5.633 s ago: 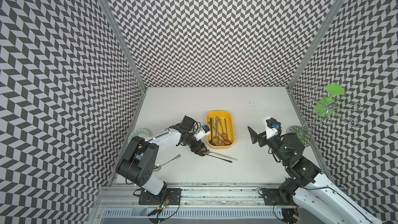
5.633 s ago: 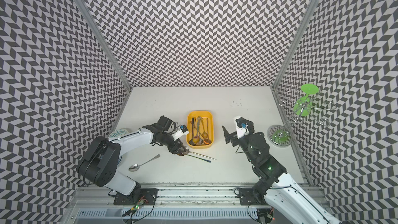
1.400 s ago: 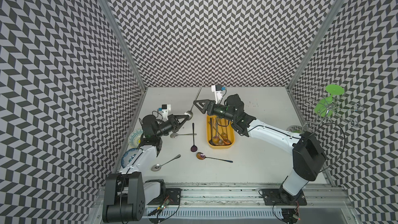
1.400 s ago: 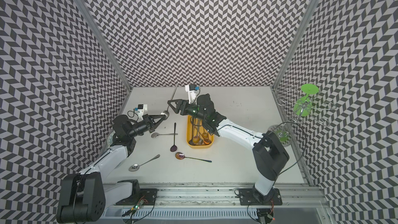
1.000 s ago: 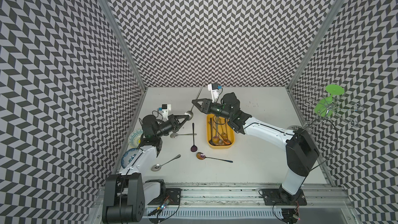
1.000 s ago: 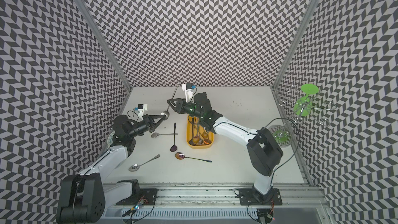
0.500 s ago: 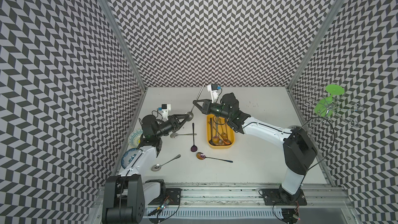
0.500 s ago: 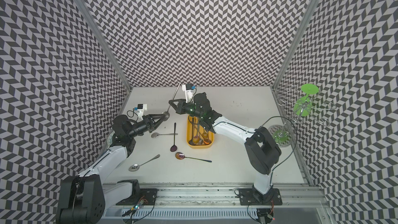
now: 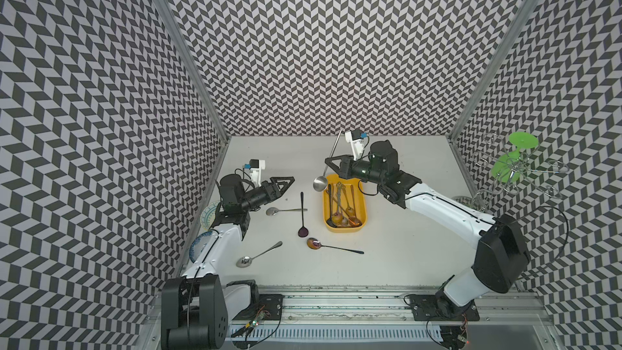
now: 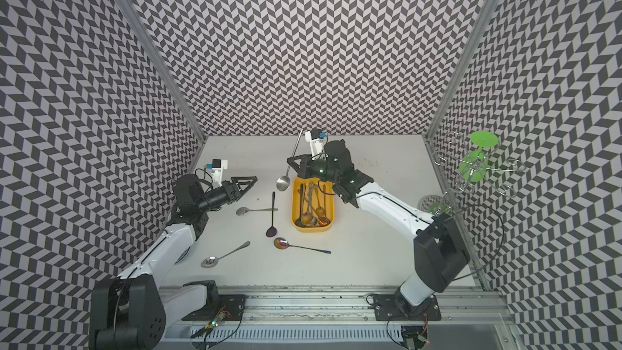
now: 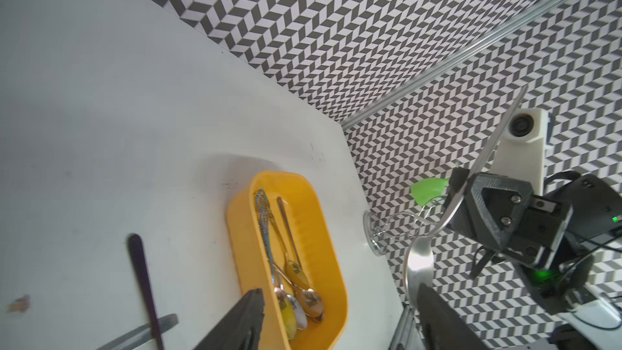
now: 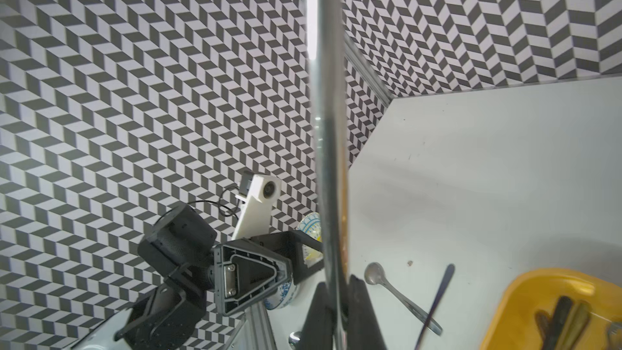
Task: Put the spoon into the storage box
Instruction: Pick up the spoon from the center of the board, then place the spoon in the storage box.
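Observation:
The silver spoon will go down beside the black handle in the yellow storage box (image 9: 335, 195) (image 12: 575, 336), where I need to set it with my right gripper.
My right gripper (image 9: 328, 161) is shut on the handle of a silver spoon (image 9: 320, 183). The spoon hangs in the air, bowl down, just beyond the far left corner of the yellow storage box (image 9: 364, 203), with the handle slanting up toward the back wall. The right wrist view shows the handle (image 12: 328, 129) clamped between the fingers (image 12: 365, 314). My left gripper (image 9: 290, 180) stands open to the left of the spoon, apart from it. In the left wrist view the bowl (image 11: 419, 260) hangs beyond one open finger (image 11: 437, 318). Several spoons lie in the box (image 10: 294, 203).
On the table left of the box lie a silver spoon (image 9: 286, 211) and a dark purple spoon (image 9: 302, 213). An iridescent spoon (image 9: 333, 246) and another silver one (image 9: 258, 256) lie nearer the front. Patterned plates (image 9: 209, 214) sit by the left wall, a wire rack (image 9: 515, 163) at the right.
My left gripper has opened and let go of the spoon's bowl. My right gripper has shut on the handle and now carries the spoon alone.

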### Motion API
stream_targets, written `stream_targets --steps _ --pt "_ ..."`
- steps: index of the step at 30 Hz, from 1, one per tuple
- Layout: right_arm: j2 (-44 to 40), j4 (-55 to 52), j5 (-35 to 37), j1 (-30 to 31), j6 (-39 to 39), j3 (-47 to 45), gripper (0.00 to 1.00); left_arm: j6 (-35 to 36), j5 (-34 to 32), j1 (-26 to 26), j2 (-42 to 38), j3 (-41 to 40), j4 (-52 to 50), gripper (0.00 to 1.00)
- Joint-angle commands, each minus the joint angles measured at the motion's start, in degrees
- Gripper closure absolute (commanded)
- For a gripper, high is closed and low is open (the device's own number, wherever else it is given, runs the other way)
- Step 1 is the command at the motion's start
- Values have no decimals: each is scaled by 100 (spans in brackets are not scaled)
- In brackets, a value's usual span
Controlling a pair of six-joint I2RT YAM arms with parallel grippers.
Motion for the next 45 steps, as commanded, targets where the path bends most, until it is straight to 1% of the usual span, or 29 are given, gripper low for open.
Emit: stream_targets --steps 1,4,8,10,12,17,22,23,26,28,30,33,35,38,41,45 --pt "-240 -568 -280 -227 -607 -50 100 1216 -187 63 -96 239 -664 24" --pt "-212 -1226 -329 -419 -966 124 100 1575 -324 113 -52 421 -1031 24" --pt "-135 -1559 -290 -572 -1380 -20 100 2483 -572 113 -59 628 -1500 22" --pt "-27 -1788 -265 -631 -1535 24 100 2941 -717 113 -4 856 -1924 21" --pt "145 -2093 -269 -705 -1633 136 100 3588 -909 77 11 1151 -2442 20" --pt "600 -2191 -517 -709 -1732 183 100 5315 -1551 -186 139 1777 -3720 18" --pt "813 -1703 -753 -699 -1476 -99 100 7274 -1863 -283 98 2230 -5231 15" --pt "886 -1730 -770 -691 -1486 -71 100 7587 -2057 -312 106 2285 -5484 15" --pt "1000 -1673 -778 -674 -1416 -94 100 8071 -2858 -447 168 2480 -6020 15" --pt "1019 -1464 -808 -627 -1339 -239 100 8456 -3058 -458 121 2531 -6326 14" --pt "1153 -1587 -802 -562 -1402 -154 100 8782 -3190 -454 90 2525 -6578 13" --pt "1232 -1622 -768 -500 -1379 -76 99 8980 -3471 -453 114 2510 -6835 12" --pt "1252 -1526 -788 -457 -1361 -121 94 9184 -3609 -453 65 2441 -7023 11" --pt "1343 -1822 -668 -436 -1472 78 82 9501 -3909 -449 38 2245 -7239 10" --pt "1207 -1870 -519 -446 -1478 69 70 9638 -4292 -449 7 2017 -7268 10" --pt "1008 -2185 -286 -455 -1650 133 58 9914 -4492 -409 -21 1701 -7300 11"
